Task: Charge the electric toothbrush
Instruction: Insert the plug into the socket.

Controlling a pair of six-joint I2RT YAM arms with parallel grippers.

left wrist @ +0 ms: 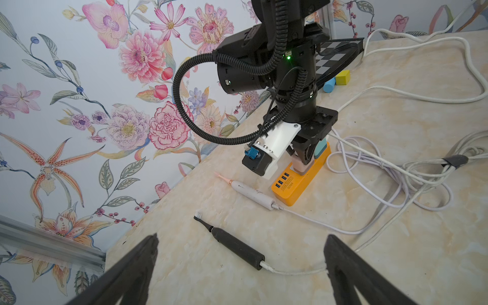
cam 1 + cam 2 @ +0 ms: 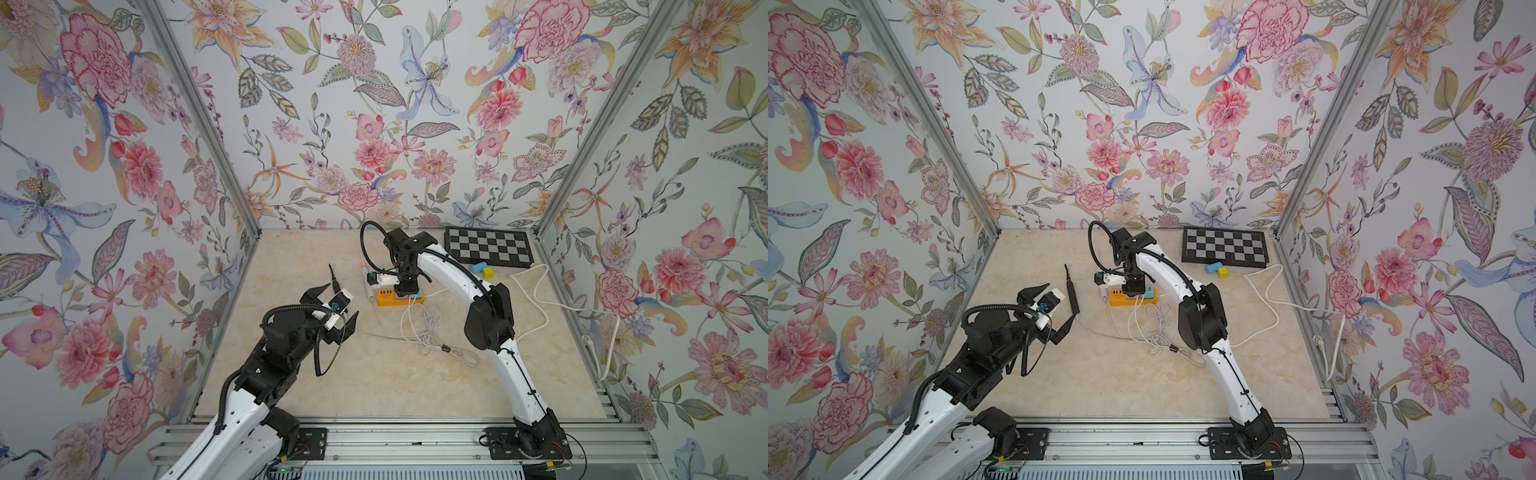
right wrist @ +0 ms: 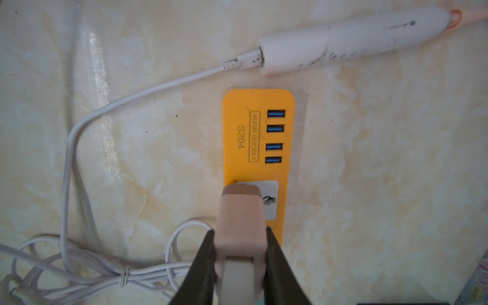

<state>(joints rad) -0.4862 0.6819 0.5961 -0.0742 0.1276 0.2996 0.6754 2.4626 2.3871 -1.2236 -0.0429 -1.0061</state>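
Observation:
My right gripper needs to let go of the pink charger plug in the white socket (image 2: 397, 293) (image 3: 255, 200) between the USB ports and the teal plug.
A black electric toothbrush (image 1: 232, 243) lies on the marble table with a white cable plugged into its base; its head also shows in both top views (image 2: 333, 277) (image 2: 1070, 291). My left gripper (image 1: 241, 239) (image 2: 343, 300) hangs open well above and before it, holding nothing. A white toothbrush with a pink head (image 1: 253, 195) (image 3: 343, 45) lies beside the orange power strip (image 3: 253, 137) (image 2: 388, 298), also cabled. My right gripper (image 3: 240, 237) (image 2: 405, 291) points straight down, shut on a pink charger plug (image 3: 240, 224) (image 1: 301, 166) whose end meets the strip's white socket panel.
A teal plug (image 1: 320, 148) sits in the strip next to the pink one. Coiled white cables (image 2: 432, 332) lie in front of the strip; a thicker white cord (image 2: 540, 299) runs to the right wall. A checkerboard (image 2: 488, 247), blue cylinder (image 2: 478, 267) and yellow block (image 2: 487, 272) sit at the back right.

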